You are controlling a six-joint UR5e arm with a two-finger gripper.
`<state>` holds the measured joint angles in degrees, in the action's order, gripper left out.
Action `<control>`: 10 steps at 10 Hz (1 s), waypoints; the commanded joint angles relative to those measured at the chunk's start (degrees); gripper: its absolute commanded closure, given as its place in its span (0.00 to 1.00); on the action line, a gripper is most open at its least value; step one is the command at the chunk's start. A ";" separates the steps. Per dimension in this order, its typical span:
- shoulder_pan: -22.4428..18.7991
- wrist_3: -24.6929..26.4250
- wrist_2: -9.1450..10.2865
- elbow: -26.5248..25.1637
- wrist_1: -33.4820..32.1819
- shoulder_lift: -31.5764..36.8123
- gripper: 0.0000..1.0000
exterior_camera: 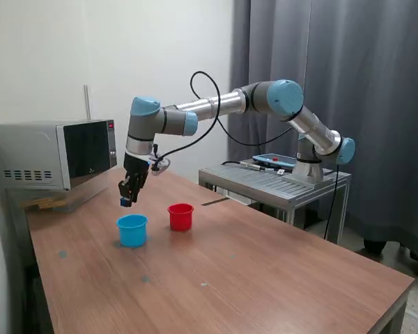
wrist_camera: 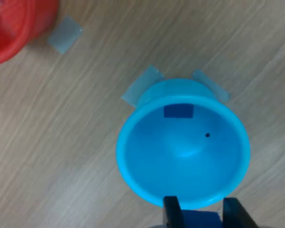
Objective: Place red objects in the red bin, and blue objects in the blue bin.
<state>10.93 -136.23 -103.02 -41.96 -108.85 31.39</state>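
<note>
Next, my gripper lets go of the dark blue cube inside the light blue bin (exterior_camera: 132, 233) (wrist_camera: 186, 151), next to the other dark blue cube.
The light blue bin (exterior_camera: 132, 230) stands on the wooden table, and the red bin (exterior_camera: 180, 216) is just to its right in the exterior view. My gripper (exterior_camera: 127, 200) hangs a little above the blue bin's far-left rim. In the wrist view the black fingertips (wrist_camera: 171, 212) are shut on a dark blue cube (wrist_camera: 198, 221) over the blue bin's rim (wrist_camera: 128, 156). Another dark blue cube (wrist_camera: 178, 111) lies inside that bin against its wall. The red bin (wrist_camera: 14, 28) shows only in part.
A microwave (exterior_camera: 56, 153) sits at the table's back on the exterior view's left. The arm is mounted on a metal stand (exterior_camera: 279, 182) on the right. Pale tape patches (wrist_camera: 65, 34) are stuck to the table near the bins.
</note>
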 commanded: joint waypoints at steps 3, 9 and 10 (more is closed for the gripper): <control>-0.21 0.26 1.68 -0.40 1.53 0.51 1.00; -0.21 1.84 3.79 -2.86 1.44 0.87 1.00; -0.30 1.93 3.79 -3.56 1.36 0.87 1.00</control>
<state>10.71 -134.58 -99.38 -44.81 -107.42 32.23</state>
